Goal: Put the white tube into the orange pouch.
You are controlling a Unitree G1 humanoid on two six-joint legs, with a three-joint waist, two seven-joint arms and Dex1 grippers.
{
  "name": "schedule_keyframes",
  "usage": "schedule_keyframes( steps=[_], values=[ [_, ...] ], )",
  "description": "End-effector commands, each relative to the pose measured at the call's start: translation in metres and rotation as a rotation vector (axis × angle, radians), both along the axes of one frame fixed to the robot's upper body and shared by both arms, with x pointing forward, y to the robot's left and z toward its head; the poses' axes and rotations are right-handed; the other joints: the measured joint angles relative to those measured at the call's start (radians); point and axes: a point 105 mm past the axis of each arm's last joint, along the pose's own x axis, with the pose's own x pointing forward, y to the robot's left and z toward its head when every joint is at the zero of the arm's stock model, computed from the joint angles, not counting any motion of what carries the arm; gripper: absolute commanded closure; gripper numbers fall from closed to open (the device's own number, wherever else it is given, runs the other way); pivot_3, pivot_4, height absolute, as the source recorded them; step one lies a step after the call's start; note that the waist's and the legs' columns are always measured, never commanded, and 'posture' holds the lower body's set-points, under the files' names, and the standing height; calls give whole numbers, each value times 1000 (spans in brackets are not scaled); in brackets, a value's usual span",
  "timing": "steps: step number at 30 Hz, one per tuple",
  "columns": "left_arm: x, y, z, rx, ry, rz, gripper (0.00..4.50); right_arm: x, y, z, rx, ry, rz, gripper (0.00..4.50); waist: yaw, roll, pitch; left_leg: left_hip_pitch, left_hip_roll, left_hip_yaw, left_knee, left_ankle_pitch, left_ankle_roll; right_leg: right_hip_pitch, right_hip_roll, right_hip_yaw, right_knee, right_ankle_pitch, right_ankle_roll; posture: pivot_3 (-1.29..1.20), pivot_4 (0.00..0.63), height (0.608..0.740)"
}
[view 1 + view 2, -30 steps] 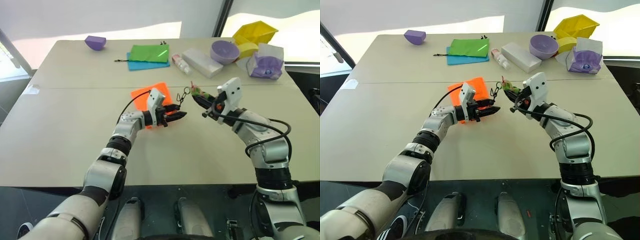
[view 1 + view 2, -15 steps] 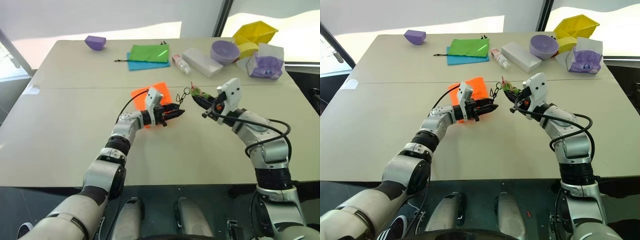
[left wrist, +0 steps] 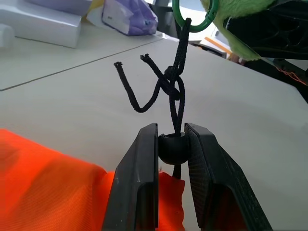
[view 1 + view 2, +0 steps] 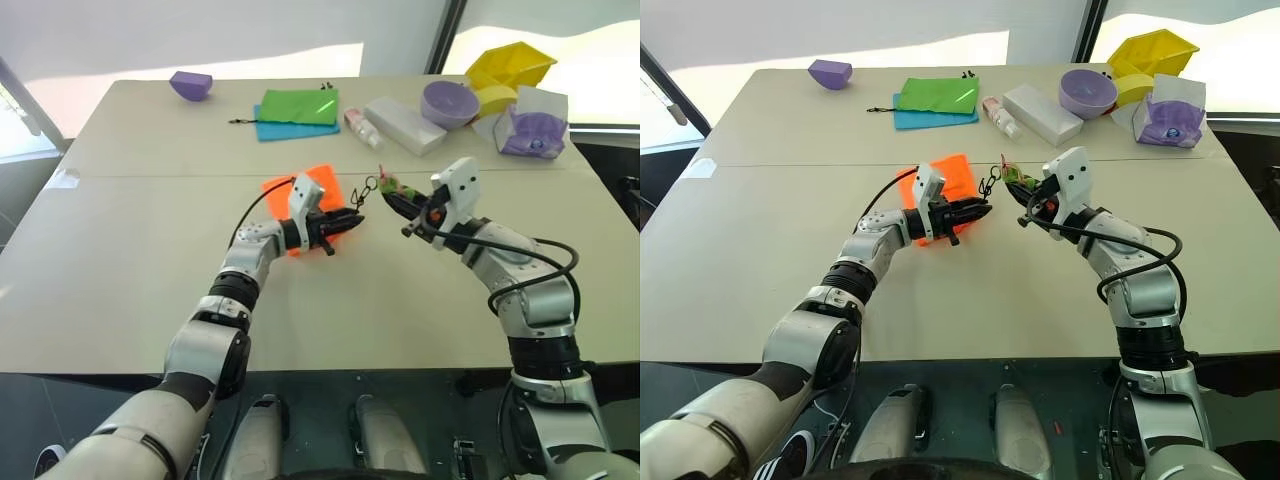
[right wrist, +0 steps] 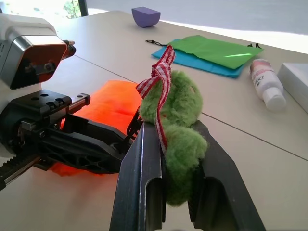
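Observation:
My right gripper should release the fuzzy green wreath on the bare table (image 4: 389,237) next to the orange pouch, just beyond the tip of my left gripper. The green wreath is still held above the table.
The orange pouch (image 4: 308,186) lies on the table's middle, and its dark cord (image 3: 169,82) runs up to a fuzzy green wreath (image 5: 175,115) with a red-and-white ribbon. My left gripper (image 3: 172,132) is shut on the black cord stopper (image 3: 170,147) at the pouch's mouth; it points right (image 4: 350,219). My right gripper (image 5: 173,130) is shut on the green wreath and holds it above the table (image 4: 396,196), just right of the left one. The white tube lies at the table's far side.
At the table's far side lie a flat green pouch (image 4: 298,104) on a blue one (image 4: 268,130), a small white bottle (image 4: 362,127), a long white box (image 4: 404,125), a purple bowl (image 4: 448,103), a yellow bin (image 4: 508,65) and a purple cup (image 4: 190,84).
The left gripper's jaws have closed from wide apart onto the cord stopper. Both arms have stayed in place, and the right gripper has kept its hold on the green wreath.

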Motion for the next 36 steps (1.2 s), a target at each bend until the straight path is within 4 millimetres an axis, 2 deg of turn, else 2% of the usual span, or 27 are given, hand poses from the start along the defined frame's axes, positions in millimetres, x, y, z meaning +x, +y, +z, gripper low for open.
schedule_keyframes(
  steps=[1, 5, 9, 12, 19, 24, 27, 32, 35, 36],
  values=[
    [-1, -1, 6, 54, -96, -15, 3711, -3, 2, 15, 4, -66, 12, 4500, 0, 0, 0, 0, 0, 0, 0, 0, 0, 0, 0, 0, 0, 0, 0, 0, 150, 740],
    [-10, 0, -5, 229, -203, -86, 3711, 4, -14, 21, 46, -77, -73, 4500, 0, 0, 0, 0, 0, 0, 0, 0, 0, 0, 0, 0, 0, 0, 0, 0, 150, 740],
    [-14, 5, -4, 292, -260, -118, 3711, 10, -25, 25, 57, -89, -129, 4500, 2, 0, 0, 0, 0, 0, 0, 0, 0, 0, 0, 0, 0, 0, 0, 0, 150, 740],
    [-15, 19, -9, 397, -314, -138, 3711, 16, -37, 30, 84, -108, -195, 4500, -2, 0, 0, 0, 0, 0, 0, 0, 0, 0, 0, 0, 0, 0, 0, 0, 150, 740],
    [-21, 48, -3, 537, -454, -171, 3711, 29, -62, 38, 118, -131, -331, 4500, 0, 0, 0, 0, 0, 0, -1, 0, 0, -1, 0, 0, 0, 0, 0, 0, 150, 740],
    [-28, 63, 1, 580, -505, -204, 3711, 37, -84, 46, 140, -157, -442, 4500, 0, 0, 0, 0, 0, 1, -1, 0, 0, -1, 0, 1, 0, 0, 0, 0, 150, 740],
    [-28, 67, 2, 586, -513, -201, 3711, 38, -89, 48, 131, -173, -466, 4500, 0, 0, 0, 0, 0, 1, -1, 0, 0, -1, 0, 0, 0, 0, 0, 0, 150, 740],
    [-33, 80, 0, 580, -504, -189, 3711, 44, -111, 46, 118, -163, -577, 4500, -2, 0, 0, 0, 1, 1, -1, 0, 0, -1, 0, 1, 0, 0, 0, 0, 150, 740],
    [-35, 77, 1, 536, -461, -185, 3711, 45, -111, 44, 119, -152, -575, 4500, -1, 0, 0, -1, 1, 1, -1, 0, 0, -1, 0, 1, 0, 0, 0, 0, 150, 740],
    [-35, 73, 2, 507, -441, -178, 3711, 45, -102, 40, 109, -140, -529, 4500, -2, 0, 0, -1, 1, 1, -1, 0, 0, -1, 0, 1, 0, 0, 0, 0, 150, 740]
  ],
)
